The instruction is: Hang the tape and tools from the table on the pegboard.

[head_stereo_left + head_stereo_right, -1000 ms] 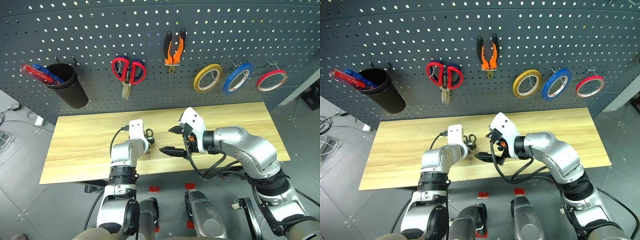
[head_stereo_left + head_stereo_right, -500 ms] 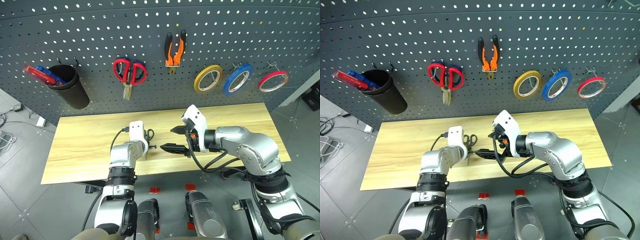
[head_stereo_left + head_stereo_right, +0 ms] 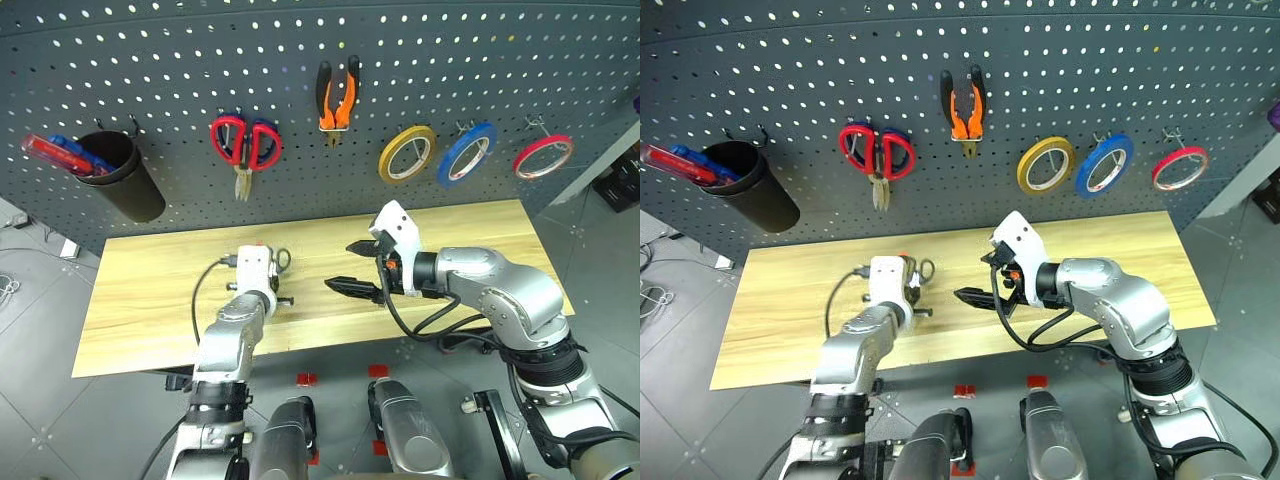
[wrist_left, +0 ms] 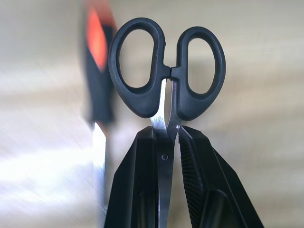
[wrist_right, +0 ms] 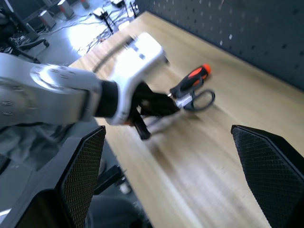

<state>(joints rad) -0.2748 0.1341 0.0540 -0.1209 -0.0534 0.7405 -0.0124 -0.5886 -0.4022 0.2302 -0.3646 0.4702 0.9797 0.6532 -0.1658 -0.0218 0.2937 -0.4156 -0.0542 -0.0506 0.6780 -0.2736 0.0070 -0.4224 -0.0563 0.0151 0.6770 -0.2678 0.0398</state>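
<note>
The small black-handled scissors, now held just above the table, will leave my left gripper in front of the red-handled scissors on the pegboard (image 3: pixel 243 149).
My left gripper (image 4: pixel 167 133) is shut on the blades of the small black-handled scissors (image 4: pixel 166 66) and holds them just above the table (image 3: pixel 480 225), handles pointing away. The screwdriver (image 5: pixel 194 77), with a red-and-black handle, lies on the wood close beside them. My right gripper (image 3: pixel 352 267) hovers open and holds nothing, a little to the right of the scissors, pointing toward them. On the pegboard (image 3: pixel 150 60) hang the orange-and-black pliers (image 3: pixel 336 95) and, at the far right, the thin red tape (image 3: pixel 543 157).
The pegboard also carries red-handled scissors (image 3: pixel 243 145), a yellow roll (image 3: pixel 407 155), a blue roll (image 3: pixel 465 155) and a black cup (image 3: pixel 118 178) with red and blue items at the left. Bare wood stretches to both sides of my grippers.
My left gripper has shut on the black-handled scissors and lifted them up and to the left off the table. The right gripper has stayed open in about the same place.
</note>
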